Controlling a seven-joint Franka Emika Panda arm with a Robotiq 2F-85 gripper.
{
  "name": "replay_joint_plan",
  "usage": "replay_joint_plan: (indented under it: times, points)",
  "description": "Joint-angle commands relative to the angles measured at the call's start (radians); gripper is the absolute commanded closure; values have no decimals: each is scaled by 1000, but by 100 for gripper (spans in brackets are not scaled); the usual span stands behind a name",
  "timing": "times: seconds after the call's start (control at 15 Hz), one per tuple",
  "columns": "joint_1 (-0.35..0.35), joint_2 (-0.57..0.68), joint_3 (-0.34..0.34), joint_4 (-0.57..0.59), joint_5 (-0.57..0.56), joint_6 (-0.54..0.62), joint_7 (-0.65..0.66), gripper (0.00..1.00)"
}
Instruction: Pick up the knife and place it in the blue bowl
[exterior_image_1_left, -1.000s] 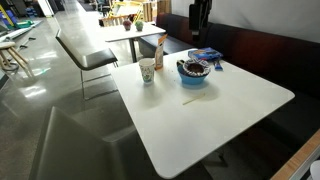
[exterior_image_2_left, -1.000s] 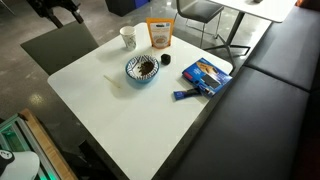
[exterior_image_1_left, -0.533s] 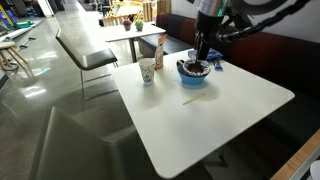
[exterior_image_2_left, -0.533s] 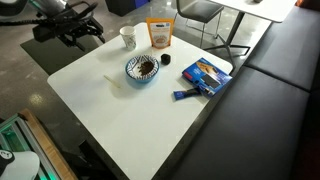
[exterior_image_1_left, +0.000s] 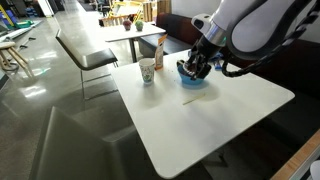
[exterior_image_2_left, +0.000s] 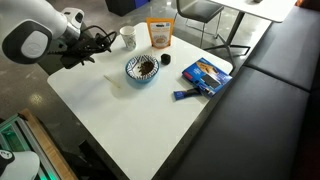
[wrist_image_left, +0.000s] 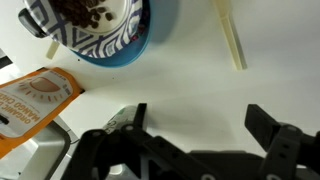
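I need to next move my gripper down to the knife's narrow end (exterior_image_1_left: 187, 102) (wrist_image_left: 238, 57), with its wider part sticking out, and close it there.
The knife (wrist_image_left: 232, 40) is a thin pale sliver lying flat on the white table beside the blue bowl (wrist_image_left: 120, 52); it also shows faintly in both exterior views (exterior_image_1_left: 192, 99) (exterior_image_2_left: 113, 82). The blue bowl (exterior_image_1_left: 195, 82) (exterior_image_2_left: 130, 70) has a striped inside and holds dark bits. My gripper (wrist_image_left: 200, 125) is open and empty, hovering above the table near the bowl and knife. In both exterior views (exterior_image_1_left: 197, 66) (exterior_image_2_left: 100, 40) it hangs over the table, partly covering the bowl in one of them.
A paper cup (exterior_image_1_left: 147, 72) (exterior_image_2_left: 127, 37) and an orange packet (exterior_image_2_left: 159, 34) (wrist_image_left: 35, 100) stand behind the bowl. A flat blue packet (exterior_image_2_left: 205, 75) lies near the table edge by the dark bench. Chairs and another table stand beyond.
The arm has come down from higher up and now reaches over the table by the bowl. The knife, bowl and packets have not moved.
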Motion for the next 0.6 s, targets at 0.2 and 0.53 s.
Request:
replay_joint_plan:
  times: [0.2,0.53]
  points:
    - [9,12,-7,6,3,3,-2,0]
    - [-29,103,-22,52,-127,7,-69,0]
